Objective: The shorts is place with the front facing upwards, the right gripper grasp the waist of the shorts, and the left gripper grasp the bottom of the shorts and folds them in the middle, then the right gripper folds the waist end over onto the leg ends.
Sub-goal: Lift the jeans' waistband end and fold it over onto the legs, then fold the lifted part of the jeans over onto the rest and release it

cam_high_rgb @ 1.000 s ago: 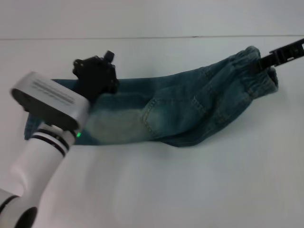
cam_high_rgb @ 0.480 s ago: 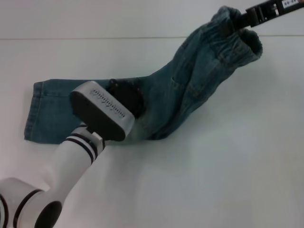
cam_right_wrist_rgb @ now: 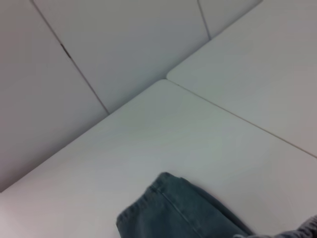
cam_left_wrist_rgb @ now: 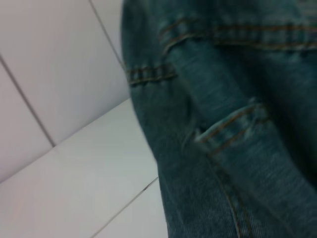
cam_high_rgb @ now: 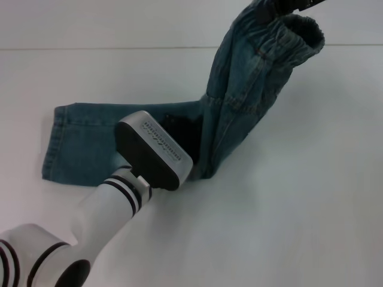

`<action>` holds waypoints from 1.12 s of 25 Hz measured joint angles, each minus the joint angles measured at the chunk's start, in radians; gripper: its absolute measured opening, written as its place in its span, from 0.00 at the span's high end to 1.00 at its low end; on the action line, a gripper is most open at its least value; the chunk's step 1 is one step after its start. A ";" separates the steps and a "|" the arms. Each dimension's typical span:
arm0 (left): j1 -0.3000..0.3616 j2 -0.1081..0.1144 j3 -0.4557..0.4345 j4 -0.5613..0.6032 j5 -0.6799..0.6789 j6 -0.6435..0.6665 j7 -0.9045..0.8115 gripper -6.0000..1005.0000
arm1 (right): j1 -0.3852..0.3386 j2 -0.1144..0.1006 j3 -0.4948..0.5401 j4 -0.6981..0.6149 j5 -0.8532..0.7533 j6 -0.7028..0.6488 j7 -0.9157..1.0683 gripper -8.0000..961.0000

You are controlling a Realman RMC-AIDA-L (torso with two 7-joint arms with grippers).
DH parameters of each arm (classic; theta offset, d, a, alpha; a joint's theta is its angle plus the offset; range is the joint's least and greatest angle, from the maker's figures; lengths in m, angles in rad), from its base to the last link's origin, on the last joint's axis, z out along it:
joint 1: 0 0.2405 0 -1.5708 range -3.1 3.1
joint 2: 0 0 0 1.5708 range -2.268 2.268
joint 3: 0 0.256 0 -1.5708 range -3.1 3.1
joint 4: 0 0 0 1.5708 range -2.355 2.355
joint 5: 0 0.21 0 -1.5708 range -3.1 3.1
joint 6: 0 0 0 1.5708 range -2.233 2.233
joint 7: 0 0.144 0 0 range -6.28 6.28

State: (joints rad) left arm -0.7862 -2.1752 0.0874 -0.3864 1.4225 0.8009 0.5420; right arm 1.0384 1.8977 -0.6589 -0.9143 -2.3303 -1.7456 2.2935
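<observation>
The robot's right gripper should release the elastic waist on the flat leg ends, just inside their hem (cam_high_rgb: pixel 103 155) (cam_right_wrist_rgb: pixel 177 232).
The blue denim shorts (cam_high_rgb: pixel 239 89) are folded lengthwise. Their leg ends (cam_high_rgb: pixel 57 143) lie flat on the white table at the left. The elastic waist (cam_high_rgb: pixel 293 30) is raised high at the upper right, where my right gripper (cam_high_rgb: pixel 294 5) is shut on it at the top edge of the head view, mostly cut off. My left gripper (cam_high_rgb: pixel 179 127) rests low on the middle of the shorts, where the cloth bends upward, largely hidden behind its grey wrist housing. Denim close up covers the right part of the left wrist view, with the table and wall at its left. A bit of the waistband (cam_right_wrist_rgb: pixel 168 208) shows in the right wrist view.
The white table (cam_high_rgb: pixel 287 209) spreads around the shorts, its far edge meeting a pale panelled wall (cam_right_wrist_rgb: pixel 124 49). My left arm (cam_high_rgb: pixel 102 215) crosses the near left part of the table.
The right gripper has carried the waist up and leftward, standing the cloth up. My left arm has slid right along the shorts to their middle.
</observation>
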 joint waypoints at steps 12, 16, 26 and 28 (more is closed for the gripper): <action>-0.012 0.000 -0.041 -0.095 0.140 -0.018 -0.052 0.99 | 0.033 0.007 -0.038 -0.001 0.027 0.005 -0.003 0.90; -0.003 0.000 -0.052 -0.098 0.195 -0.019 -0.130 0.99 | 0.028 0.007 -0.041 0.001 0.028 0.008 -0.009 0.90; 0.125 0.000 -0.183 -0.022 0.203 0.098 -0.230 0.99 | 0.011 0.007 -0.048 0.040 0.025 0.023 -0.029 0.91; 0.153 0.000 -0.184 0.029 0.203 0.148 -0.311 0.99 | 0.011 0.007 -0.063 0.046 0.024 0.034 -0.033 0.91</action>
State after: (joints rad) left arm -0.6333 -2.1749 -0.0967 -0.3572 1.6254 0.9487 0.2311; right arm 1.0491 1.9042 -0.7217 -0.8684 -2.3059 -1.7112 2.2602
